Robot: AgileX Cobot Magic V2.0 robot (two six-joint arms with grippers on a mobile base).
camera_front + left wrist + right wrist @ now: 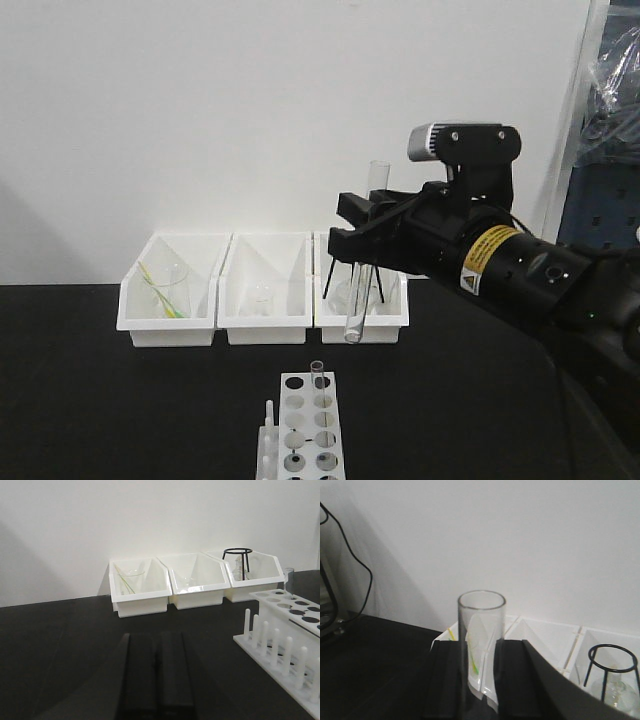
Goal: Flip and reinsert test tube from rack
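My right hand needs to set the test tube into a peg-side hole of the white rack [294,440], near the second tube.
My right gripper [362,236] is shut on the test tube [355,312], a clear glass tube held nearly upright in the air in front of the right bin, well above the table. In the right wrist view the tube [481,630] stands between the two black fingers [512,680] with its open rim on top. The white rack [308,421] stands on the black table below and to the left; a second alike tube [318,375] stands in a far hole. My left gripper [157,672] is shut and empty, low over the table left of the rack [280,630].
Three white bins [265,325] line the back wall. The left one holds a glass beaker with a yellow-green stick [160,290]; the right one holds a black wire tripod [352,282] and a flask. White pegs [272,642] line the rack's left side.
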